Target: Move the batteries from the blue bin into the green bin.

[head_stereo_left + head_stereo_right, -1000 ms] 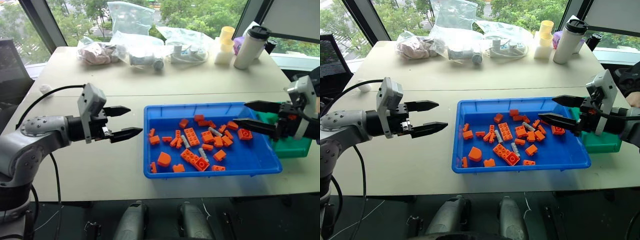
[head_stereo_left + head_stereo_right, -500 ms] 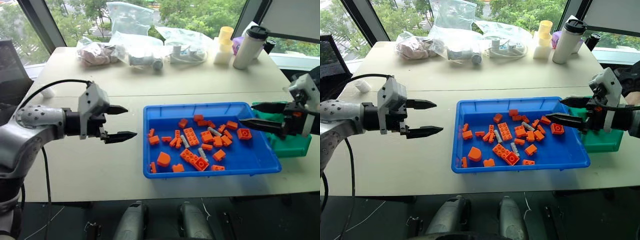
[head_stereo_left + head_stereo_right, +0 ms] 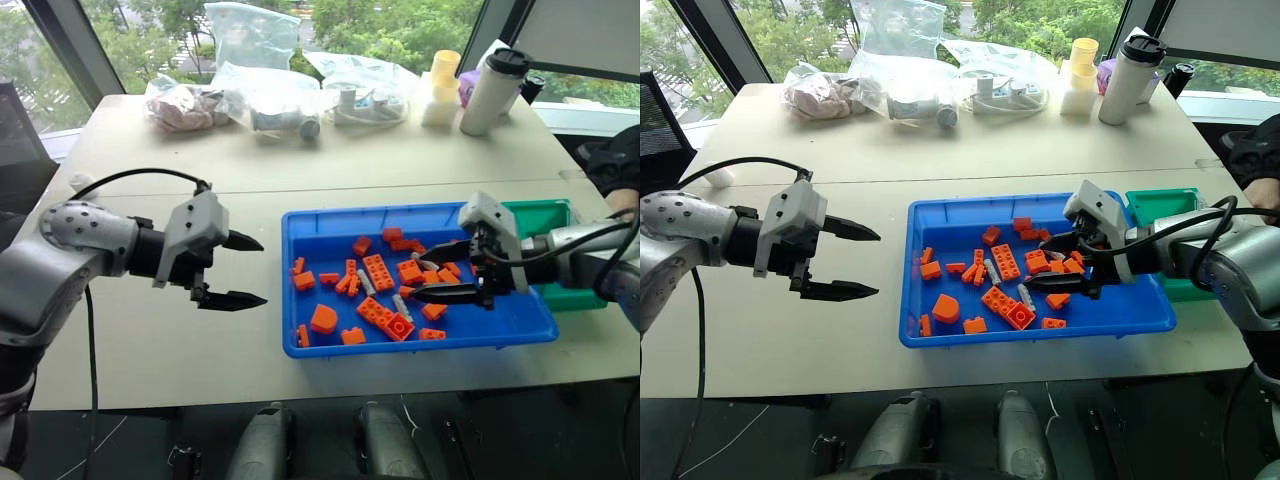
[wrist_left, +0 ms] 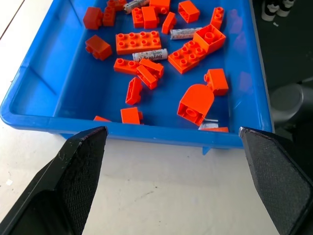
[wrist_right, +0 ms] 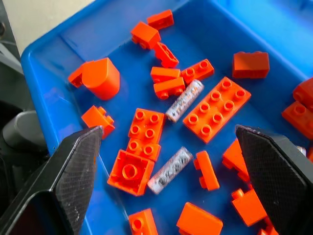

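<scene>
Next, my right gripper will grab the middle of the grey battery (image 3: pixel 366 282) (image 5: pixel 185 101) that lies between the long orange brick and the cluster of small orange bricks.
The blue bin (image 3: pixel 330 262) lies on the table, strewn with orange bricks (image 3: pixel 382 272). Among the bricks lie slim grey batteries (image 3: pixel 371 283), which the right wrist view shows as two cylinders (image 5: pixel 184 100) (image 5: pixel 170 170). My right gripper (image 3: pixel 425 272) reaches in from the bin's right side, low over the bricks. It is open, and its fingers (image 5: pixel 63 181) straddle the batteries with nothing held. To the left of the bin, my left gripper (image 3: pixel 263 272) hovers above the table, open and empty, pointing at the bin's left wall (image 4: pixel 146 129). The green bin (image 3: pixel 545 213) stands against the blue bin's right end.
Clear plastic bags (image 3: pixel 270 95), yellow cups (image 3: pixel 442 80) and a white tumbler with a black lid (image 3: pixel 490 92) stand along the table's far side. Bare tabletop (image 3: pixel 180 340) lies left of and in front of the blue bin.
My right gripper has swung left from the green bin's edge and dropped into the blue bin, still open. My left gripper has rolled at the wrist and stayed in place.
</scene>
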{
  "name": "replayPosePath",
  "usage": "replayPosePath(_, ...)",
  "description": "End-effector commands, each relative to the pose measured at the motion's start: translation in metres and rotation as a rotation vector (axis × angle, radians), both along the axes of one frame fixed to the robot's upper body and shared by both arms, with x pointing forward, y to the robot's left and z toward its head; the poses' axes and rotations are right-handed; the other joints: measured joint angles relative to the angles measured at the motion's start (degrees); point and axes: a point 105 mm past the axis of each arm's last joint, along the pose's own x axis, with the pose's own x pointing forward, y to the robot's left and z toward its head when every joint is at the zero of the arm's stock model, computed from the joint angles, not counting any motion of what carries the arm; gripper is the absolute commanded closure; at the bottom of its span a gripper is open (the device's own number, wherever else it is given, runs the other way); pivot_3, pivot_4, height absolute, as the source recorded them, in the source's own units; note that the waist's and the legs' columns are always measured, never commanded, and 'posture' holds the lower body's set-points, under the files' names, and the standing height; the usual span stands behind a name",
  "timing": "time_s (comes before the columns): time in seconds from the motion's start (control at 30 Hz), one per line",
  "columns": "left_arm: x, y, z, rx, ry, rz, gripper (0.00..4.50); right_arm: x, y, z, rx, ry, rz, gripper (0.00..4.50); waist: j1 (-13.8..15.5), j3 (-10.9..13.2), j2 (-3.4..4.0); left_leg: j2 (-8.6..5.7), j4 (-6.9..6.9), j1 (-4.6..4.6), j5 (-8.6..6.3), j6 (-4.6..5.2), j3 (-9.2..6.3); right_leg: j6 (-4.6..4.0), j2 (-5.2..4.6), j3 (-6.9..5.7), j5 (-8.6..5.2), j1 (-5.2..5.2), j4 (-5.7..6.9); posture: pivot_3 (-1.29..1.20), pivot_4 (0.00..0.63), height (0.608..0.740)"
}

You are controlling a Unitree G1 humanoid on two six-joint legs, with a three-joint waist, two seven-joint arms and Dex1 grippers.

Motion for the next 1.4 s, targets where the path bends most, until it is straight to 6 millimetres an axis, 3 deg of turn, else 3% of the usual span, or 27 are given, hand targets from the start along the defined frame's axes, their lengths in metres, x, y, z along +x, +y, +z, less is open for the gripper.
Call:
replayPosePath(0.03, -0.004, -0.006, 0.0, -0.002, -0.04, -0.003, 0.0, 0.012, 0.018, -0.008, -0.043, -0.049, 0.044, 0.05, -0.2, 0.0, -0.01, 0.0, 0.0, 0.0, 0.0, 0.0, 0.0, 0.0, 0.01, 0.0, 0.0, -0.02, 0.03, 0.0, 0.15, 0.74)
replayPosePath(0.2, -0.005, -0.006, -0.006, -0.003, -0.045, 0.027, 0.0, 0.025, 0.037, -0.015, -0.054, -0.078, 0.058, 0.05, -0.1, 0.0, -0.04, 0.0, 0.03, -0.08, 0.01, -0.01, 0.07, 0.0, 0.02, 0.07, -0.01, -0.3, 0.38, 0.0, 0.15, 0.74)
replayPosePath(0.43, -0.003, -0.009, -0.01, -0.015, -0.05, 0.043, 0.0, 0.025, 0.055, -0.024, -0.057, -0.09, 0.14, 0.05, 0.0, 0.0, -0.05, -0.04, 0.09, -0.09, 0.01, -0.01, 0.06, 0.0, 0.02, 0.06, -0.01, -0.26, 0.4, 0.0, 0.15, 0.74)
replayPosePath(0.63, 0.0, -0.01, -0.016, -0.013, -0.051, 0.077, 0.0, 0.032, 0.055, -0.044, -0.101, -0.061, 0.138, 0.05, -0.1, 0.0, -0.05, -0.04, 0.1, -0.08, 0.01, -0.01, 0.07, 0.0, 0.04, 0.06, -0.01, -0.28, 0.44, 0.0, 0.15, 0.74)
replayPosePath(0.97, -0.002, -0.014, -0.015, -0.035, -0.046, 0.087, 0.0, 0.042, 0.051, -0.061, -0.192, -0.056, 0.111, 0.05, 0.0, 0.0, -0.05, -0.04, 0.11, -0.08, 0.01, -0.02, 0.07, 0.0, 0.04, 0.06, -0.01, -0.31, 0.5, 0.0, 0.15, 0.74)
replayPosePath(1.07, -0.001, -0.015, -0.014, -0.043, -0.048, 0.088, 0.0, 0.044, 0.05, -0.067, -0.234, -0.074, 0.123, 0.81, -0.1, 0.0, -0.05, -0.04, 0.12, -0.08, 0.02, -0.03, 0.07, 0.0, 0.05, 0.06, -0.01, -0.31, 0.5, 0.0, 0.15, 0.74)
replayPosePath(1.3, 0.001, -0.015, -0.012, -0.049, -0.055, 0.088, 0.0, 0.043, 0.053, -0.07, -0.265, -0.104, 0.146, 4.41, 0.0, 0.0, -0.06, -0.04, 0.12, -0.08, 0.02, -0.03, 0.07, 0.0, 0.05, 0.06, -0.01, -0.3, 0.51, 0.0, 0.15, 0.74)
replayPosePath(1.4, 0.001, -0.015, -0.011, -0.048, -0.058, 0.087, 0.0, 0.043, 0.053, -0.063, -0.246, -0.118, 0.133, 4.47, 0.0, 0.0, -0.06, -0.04, 0.12, -0.08, 0.02, -0.03, 0.07, 0.0, 0.05, 0.06, -0.01, -0.3, 0.51, 0.0, 0.15, 0.74)
